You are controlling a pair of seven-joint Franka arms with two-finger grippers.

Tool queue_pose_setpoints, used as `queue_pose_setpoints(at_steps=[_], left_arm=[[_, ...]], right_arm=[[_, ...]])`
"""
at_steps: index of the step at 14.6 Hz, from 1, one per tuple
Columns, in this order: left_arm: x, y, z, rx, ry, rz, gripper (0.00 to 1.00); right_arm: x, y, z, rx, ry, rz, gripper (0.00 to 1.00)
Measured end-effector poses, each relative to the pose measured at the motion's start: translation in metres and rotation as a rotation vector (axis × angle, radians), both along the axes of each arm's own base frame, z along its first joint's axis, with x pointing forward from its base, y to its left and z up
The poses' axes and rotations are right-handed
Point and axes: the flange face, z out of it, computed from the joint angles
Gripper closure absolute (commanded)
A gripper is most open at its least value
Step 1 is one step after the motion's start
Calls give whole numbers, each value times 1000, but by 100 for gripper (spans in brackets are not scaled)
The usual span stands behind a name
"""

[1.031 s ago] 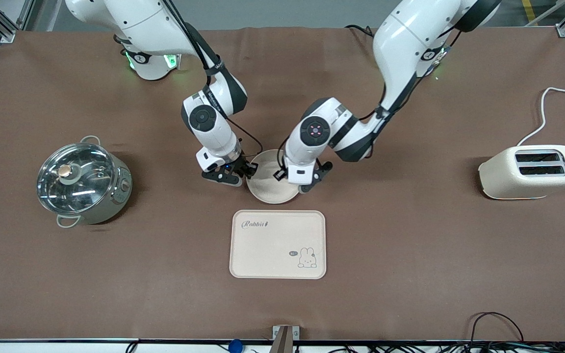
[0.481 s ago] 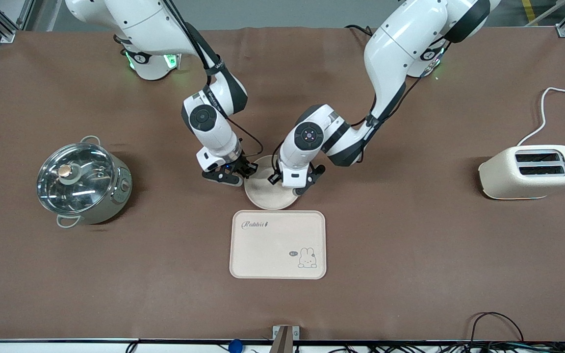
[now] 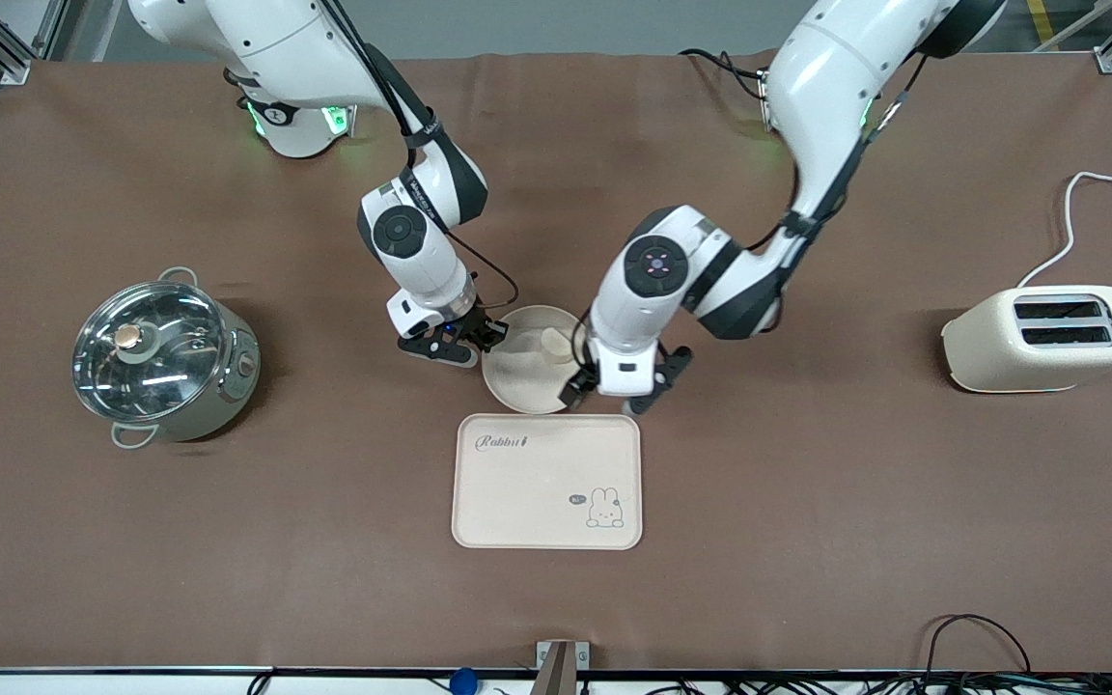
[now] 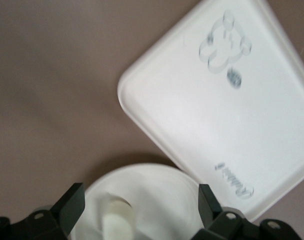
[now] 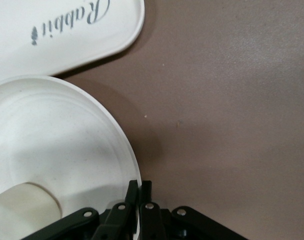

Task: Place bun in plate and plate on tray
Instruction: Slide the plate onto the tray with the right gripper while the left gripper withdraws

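I should let go of the cream plate with my right gripper mid-tray (image 3: pixel 542 480), between the Rabbit lettering and the bunny drawing.
The round cream plate (image 3: pixel 520 378) sits just farther from the front camera than the Rabbit tray (image 3: pixel 546 481). The pale bun (image 3: pixel 556 341) lies in the plate, near its rim toward the left arm's end. My right gripper (image 3: pixel 486 338) is shut on the plate's rim at the right arm's end; the right wrist view shows its fingers pinching the rim (image 5: pixel 140 187), with the bun (image 5: pixel 22 207) and a tray corner (image 5: pixel 67 25). My left gripper (image 3: pixel 619 398) is open and empty over the plate's edge by the tray. Its wrist view shows the gripper (image 4: pixel 140 210), bun (image 4: pixel 117 220), plate (image 4: pixel 162 190) and tray (image 4: pixel 217 110).
A steel pot with a glass lid (image 3: pixel 165 357) stands toward the right arm's end of the table. A cream toaster (image 3: pixel 1048 338) with a white cord stands toward the left arm's end. Brown cloth covers the table.
My left gripper has let go of the bun, which now lies in the plate, and has moved off toward the tray. The plate shifted slightly toward the tray a second ago.
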Motion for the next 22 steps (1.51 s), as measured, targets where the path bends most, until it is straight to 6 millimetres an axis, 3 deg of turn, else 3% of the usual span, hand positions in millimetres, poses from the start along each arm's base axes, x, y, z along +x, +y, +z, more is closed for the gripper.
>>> queue_pose_setpoints(at_steps=[4, 7, 9, 11, 16, 19, 22], left_arm=[[35, 88, 88, 102, -1, -164, 0], [40, 153, 152, 162, 8, -293, 0], [41, 195, 185, 189, 4, -377, 0], [43, 236, 212, 209, -6, -457, 0], [23, 312, 272, 234, 8, -671, 0], [1, 343, 306, 228, 10, -751, 0], [-18, 371, 318, 211, 11, -794, 0]], right_arm=[[16, 11, 47, 11, 29, -37, 100], [42, 22, 95, 51, 2, -79, 100], [67, 18, 109, 73, -25, -112, 100], [96, 6, 97, 76, -32, -152, 100], [156, -19, 33, 74, -25, -267, 100], [161, -17, 23, 79, -24, -285, 100], [160, -11, 19, 96, -46, -291, 100]])
